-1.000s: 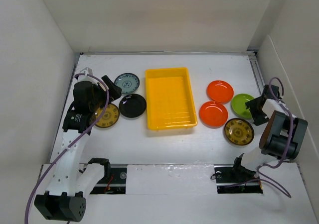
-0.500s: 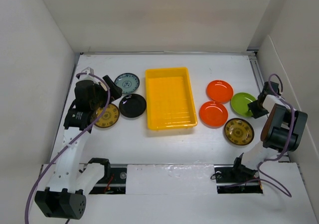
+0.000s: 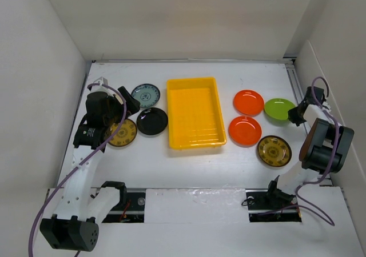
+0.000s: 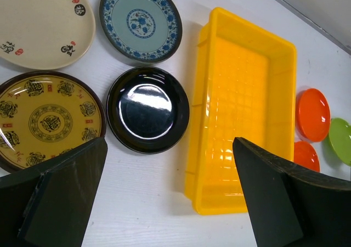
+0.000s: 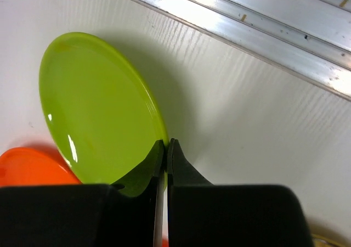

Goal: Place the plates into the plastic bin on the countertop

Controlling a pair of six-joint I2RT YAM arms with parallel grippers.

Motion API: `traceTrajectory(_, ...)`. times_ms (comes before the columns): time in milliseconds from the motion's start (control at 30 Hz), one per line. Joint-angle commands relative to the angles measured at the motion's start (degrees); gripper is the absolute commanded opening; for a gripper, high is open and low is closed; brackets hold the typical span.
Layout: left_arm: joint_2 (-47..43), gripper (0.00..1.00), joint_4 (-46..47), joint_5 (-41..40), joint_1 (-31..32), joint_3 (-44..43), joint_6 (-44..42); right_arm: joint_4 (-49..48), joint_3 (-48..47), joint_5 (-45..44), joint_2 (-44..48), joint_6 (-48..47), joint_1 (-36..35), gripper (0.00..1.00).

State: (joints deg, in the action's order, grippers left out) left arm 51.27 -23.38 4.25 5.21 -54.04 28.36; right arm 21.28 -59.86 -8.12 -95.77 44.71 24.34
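Observation:
Next, I let the lime green plate go from my right gripper on the far half of the yellow plastic bin's bottom (image 3: 191, 103).
The lime green plate (image 5: 98, 110) hangs tilted, its right rim pinched by my shut right gripper (image 5: 165, 142), at the countertop's far right (image 3: 279, 108). Two orange plates (image 3: 249, 102) (image 3: 245, 130) and a gold-brown plate (image 3: 274, 151) lie right of the empty yellow plastic bin (image 3: 194, 114). Left of the bin lie the teal-blue plate (image 4: 140, 22), the glossy black plate (image 4: 147, 110), another gold-brown plate (image 4: 49, 118) and the cream plate (image 4: 38, 22). My left gripper (image 4: 170, 148) hovers open above the white countertop (image 3: 171, 165), over the plates at the left.
White walls enclose the countertop on three sides. A metal rail (image 5: 247, 27) runs along the right edge, close behind the green plate. Both arm bases stand at the near edge.
My right gripper has shut on the green plate's rim and moved toward the back right, taking the plate with it. The left arm has not moved.

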Motion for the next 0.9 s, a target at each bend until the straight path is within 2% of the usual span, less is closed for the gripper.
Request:
traceTrajectory(0,-0.29,1.00,0.88,-0.38,0.15,-0.45,-0.76,3.07,2.02,-3.39,4.52,-0.15,-0.25,0.00)
traceTrajectory(200,0.24,1.00,0.88,-1.00,0.15,-0.45,-0.76,5.08,-0.78,-1.99,13.05,1.69,-2.45,0.00)
traceTrajectory(333,0.24,1.00,0.88,-2.93,0.15,-0.45,-0.23,5.09,-1.32,-1.29,19.29,3.80,-6.57,0.00)
traceTrajectory(433,0.24,1.00,0.35,-4.59,0.15,-0.45,0.99,2.89,-2.63,-1.28,21.85,4.60,-12.72,0.00)
traceTrajectory(467,0.24,1.00,0.35,-4.60,0.15,-0.45,1.00,2.11,-3.24,0.80,21.85,4.60,-16.74,0.00)
traceTrajectory(567,2.25,1.00,-0.18,-5.48,-1.08,-1.07,2.14,1.40,-7.72,4.41,16.68,2.50,-23.96,0.00)
traceTrajectory(600,3.30,1.00,-0.18,-5.48,-1.78,-1.07,2.66,0.09,-9.65,4.43,15.27,1.97,-29.29,0.00)
traceTrajectory(700,4.89,1.00,-0.70,-4.95,-2.49,-1.68,3.28,-2.28,-12.12,3.82,10.00,0.47,-37.84,0.00)
traceTrajectory(867,5.51,1.00,-2.72,-10.48,-3.01,-2.82,5.56,-2.82,-18.80,6.10,-1.58,-1.46,-44.19,0.00)
